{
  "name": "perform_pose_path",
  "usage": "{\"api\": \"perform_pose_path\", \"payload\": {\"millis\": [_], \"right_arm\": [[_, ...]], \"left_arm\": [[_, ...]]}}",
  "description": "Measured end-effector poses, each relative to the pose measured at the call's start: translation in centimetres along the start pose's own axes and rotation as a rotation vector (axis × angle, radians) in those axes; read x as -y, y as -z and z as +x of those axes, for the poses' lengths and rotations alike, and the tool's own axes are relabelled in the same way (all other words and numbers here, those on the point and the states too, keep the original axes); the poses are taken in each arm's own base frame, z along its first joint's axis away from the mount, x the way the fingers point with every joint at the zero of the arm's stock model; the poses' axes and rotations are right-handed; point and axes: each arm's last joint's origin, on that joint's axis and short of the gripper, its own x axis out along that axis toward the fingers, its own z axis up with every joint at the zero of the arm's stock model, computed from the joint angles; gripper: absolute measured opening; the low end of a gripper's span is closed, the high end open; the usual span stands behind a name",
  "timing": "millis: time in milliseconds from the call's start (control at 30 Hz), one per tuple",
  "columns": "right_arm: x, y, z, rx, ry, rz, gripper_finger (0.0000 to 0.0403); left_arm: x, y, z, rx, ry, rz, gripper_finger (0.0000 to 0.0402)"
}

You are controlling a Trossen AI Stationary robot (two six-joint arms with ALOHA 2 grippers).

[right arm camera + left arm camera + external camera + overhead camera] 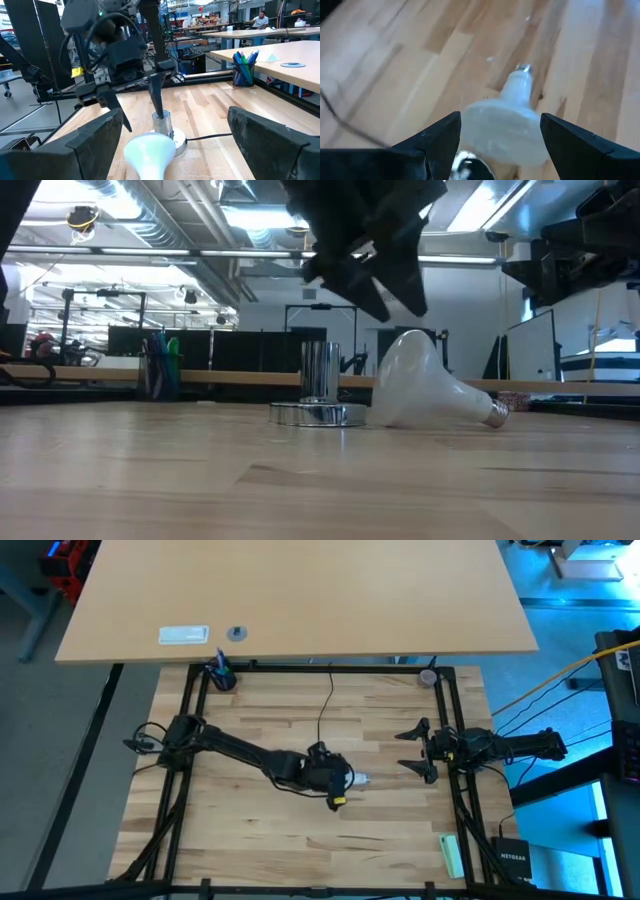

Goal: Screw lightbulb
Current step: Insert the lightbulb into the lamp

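My left gripper needs to move past the globe next, to the lightbulb's silvery screw base [368, 778] [523, 68], and close there.
The lightbulb [425, 390] lies on its side on the wooden table, its frosted globe resting on the boards and its silvery screw base [495, 415] pointing toward the table's right edge. Just left of it stands the shiny metal socket [320, 395], an upright tube on a round disc. My left gripper [395, 300] hangs open a little above the globe, slanting down; in the left wrist view the globe [505, 130] shows between its two fingers, apart from both. My right gripper [408, 750] waits open at the right edge, level, pointing at the bulb [150, 155].
A thin black cord [325, 705] runs from the socket toward the far rail. A cup of pens [220, 675] stands at the far left corner of the black frame [190, 700]. A green object [452, 855] lies near the right front corner. Bare boards lie in front of the bulb.
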Motion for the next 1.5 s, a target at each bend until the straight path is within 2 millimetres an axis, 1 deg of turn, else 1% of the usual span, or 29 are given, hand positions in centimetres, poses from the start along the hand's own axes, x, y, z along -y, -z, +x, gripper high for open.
{"api": "perform_pose_path", "payload": {"millis": [167,300,500,767,833,900,1100,1300,1433,1500], "right_arm": [[0.0,0.0,0.0,0.0,0.0,0.0,0.0363],[0.0,0.0,0.0,0.001,0.0,0.0,0.0363],[0.0,0.0,0.0,0.0,0.0,0.0,0.0363],[0.0,0.0,0.0,0.001,0.0,0.0,0.0363],[0.0,0.0,0.0,0.001,0.0,0.0,0.0363],[0.0,0.0,0.0,0.0,0.0,0.0,0.0363],[0.0,0.0,0.0,0.0,0.0,0.0,0.0363],[0.0,0.0,0.0,0.0,0.0,0.0,0.0363],[0.0,0.0,0.0,0.0,0.001,0.0,0.0363],[0.0,0.0,0.0,0.0,0.0,0.0,0.0363]], "left_arm": [[-0.3,0.9,0.7,-0.013,-0.018,-0.158,0.0263],[-0.1,0.7,0.8,0.024,0.01,-0.241,0.0263],[0.6,0.1,0.9,0.087,0.075,-0.278,0.0263],[0.4,1.6,3.6,0.024,0.016,-0.251,0.0263],[0.3,2.0,4.2,0.01,0.003,-0.204,0.0263],[0.2,2.0,4.3,0.002,0.006,-0.147,0.0263],[-1.3,1.6,5.1,-0.022,-0.035,0.066,0.0263],[-3.8,0.9,6.2,-0.056,-0.087,0.245,0.0263],[-5.9,0.3,7.0,-0.07,-0.234,0.39,0.0263],[-6.6,-0.2,7.0,-0.062,-0.275,0.386,0.0263]]}}
